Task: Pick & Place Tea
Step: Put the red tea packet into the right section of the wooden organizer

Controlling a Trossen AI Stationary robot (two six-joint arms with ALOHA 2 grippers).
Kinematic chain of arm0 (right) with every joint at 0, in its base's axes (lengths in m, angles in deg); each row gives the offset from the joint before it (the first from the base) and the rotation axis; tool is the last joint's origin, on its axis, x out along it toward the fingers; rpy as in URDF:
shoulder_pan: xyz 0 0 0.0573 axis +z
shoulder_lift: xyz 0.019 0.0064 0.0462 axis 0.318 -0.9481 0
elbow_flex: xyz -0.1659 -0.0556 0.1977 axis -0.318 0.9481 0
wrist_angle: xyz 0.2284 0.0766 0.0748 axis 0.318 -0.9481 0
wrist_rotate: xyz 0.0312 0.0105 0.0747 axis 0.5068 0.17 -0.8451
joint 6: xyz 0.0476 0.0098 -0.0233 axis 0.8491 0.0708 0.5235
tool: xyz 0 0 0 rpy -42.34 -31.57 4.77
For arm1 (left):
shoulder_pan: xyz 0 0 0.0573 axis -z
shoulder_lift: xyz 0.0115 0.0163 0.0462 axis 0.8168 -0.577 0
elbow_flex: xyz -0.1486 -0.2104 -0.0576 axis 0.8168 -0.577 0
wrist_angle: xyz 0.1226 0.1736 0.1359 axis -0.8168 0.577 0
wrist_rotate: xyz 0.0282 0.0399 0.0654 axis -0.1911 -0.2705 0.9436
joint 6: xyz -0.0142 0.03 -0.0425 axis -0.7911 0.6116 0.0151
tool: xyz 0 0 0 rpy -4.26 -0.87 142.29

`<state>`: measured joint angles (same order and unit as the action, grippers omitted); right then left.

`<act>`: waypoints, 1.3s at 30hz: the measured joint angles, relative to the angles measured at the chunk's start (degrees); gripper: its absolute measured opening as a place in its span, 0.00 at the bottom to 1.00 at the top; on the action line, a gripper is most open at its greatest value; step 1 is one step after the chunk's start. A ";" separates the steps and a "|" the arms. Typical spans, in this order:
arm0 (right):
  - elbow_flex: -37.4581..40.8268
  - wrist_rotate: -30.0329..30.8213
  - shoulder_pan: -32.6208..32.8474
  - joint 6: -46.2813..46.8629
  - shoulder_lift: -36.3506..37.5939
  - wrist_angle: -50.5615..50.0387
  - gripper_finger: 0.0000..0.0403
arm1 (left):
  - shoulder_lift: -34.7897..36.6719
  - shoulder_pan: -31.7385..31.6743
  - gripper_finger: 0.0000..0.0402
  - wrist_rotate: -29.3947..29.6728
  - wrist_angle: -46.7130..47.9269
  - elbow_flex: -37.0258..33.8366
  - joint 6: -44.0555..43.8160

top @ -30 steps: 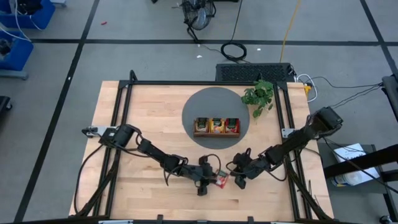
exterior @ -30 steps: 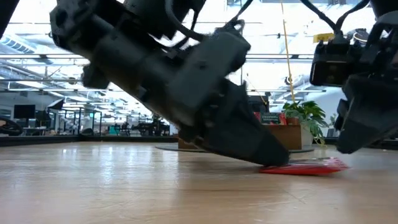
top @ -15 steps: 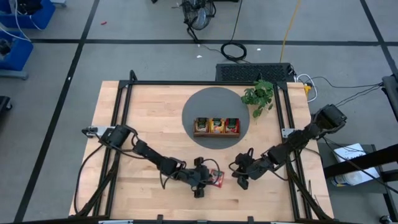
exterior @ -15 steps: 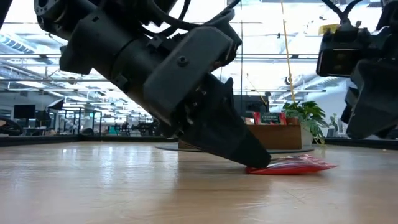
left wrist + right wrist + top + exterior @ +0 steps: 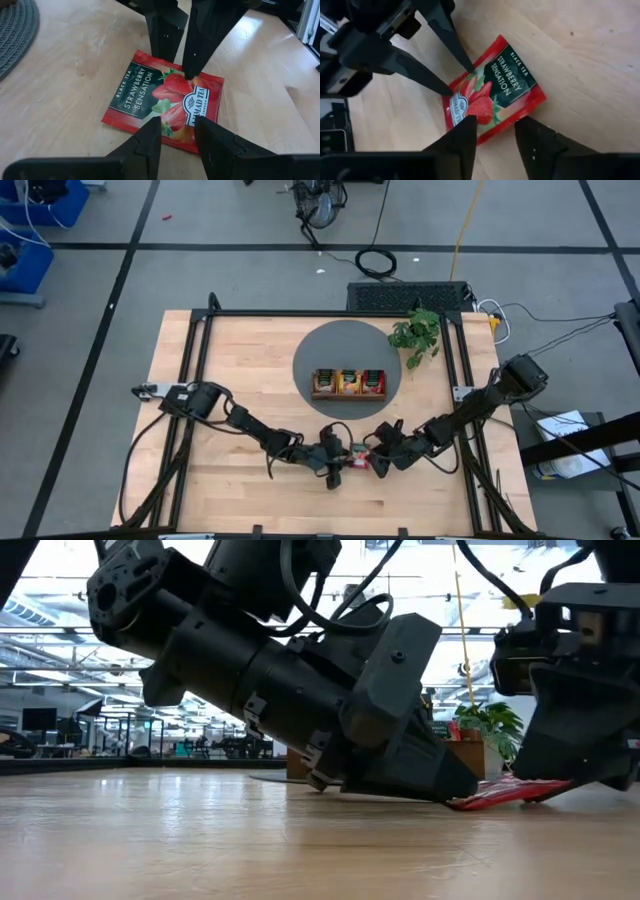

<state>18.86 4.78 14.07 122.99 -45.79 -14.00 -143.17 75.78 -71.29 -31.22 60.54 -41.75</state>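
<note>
The sachet lies flat at the left gripper's fingertips, so the robot's right gripper will close on its raised edge (image 5: 536, 788) and lift the sachet for the left gripper.
One tea sachet (image 5: 160, 100), red with a strawberry picture and the print "Strawberry Sensation", lies on the wooden table near its front edge (image 5: 357, 460). My left gripper (image 5: 176, 122) comes at it from the table's left and my right gripper (image 5: 495, 122) from the right, both open and tip to tip across the sachet. More tea sachets stand in the brown wooden tray (image 5: 348, 383) on the round grey mat (image 5: 310, 355) farther back. My left gripper sets its two spread fingertips (image 5: 156, 122) on the sachet's left end (image 5: 462, 803), slanting down from the table's left. That end lies flat on the table. My right gripper meets the sachet's right edge (image 5: 192, 75) with its spread fingertips (image 5: 189, 72), slanting down from the table's right. That end (image 5: 555, 785) is raised a little off the table; whether a finger is under it I cannot tell.
A green plant (image 5: 415, 332) stands at the mat's far right. Black frame rails (image 5: 195, 380) run along the table's left, right and far sides. Bare wood lies in front of the arms, toward the table's near edge.
My left gripper has slid the sachet a little toward the table's left, then back toward the right. My right gripper has risen, then come down and toward the left onto the sachet. The sachet's right end now stands off the table; its left end stays down.
</note>
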 joint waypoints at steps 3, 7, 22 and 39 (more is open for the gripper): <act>0.01 -0.23 -0.41 0.10 -1.01 0.74 0.34 | -0.07 0.00 0.31 -0.01 -0.30 -0.06 0.24; 0.09 -1.11 -1.11 -0.82 -1.32 2.77 0.34 | -0.11 0.00 0.31 -0.17 -0.47 -0.09 0.44; 0.29 0.84 -0.63 -14.11 -1.61 6.26 0.02 | 0.20 0.58 0.31 -0.73 -1.70 -0.21 6.92; 0.35 10.74 3.18 -44.55 11.05 6.86 0.00 | 20.53 7.29 0.31 -2.62 14.25 -0.36 17.01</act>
<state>19.21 15.52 17.25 78.44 -34.75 -7.14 -122.64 83.07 -73.91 -16.97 60.18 -24.74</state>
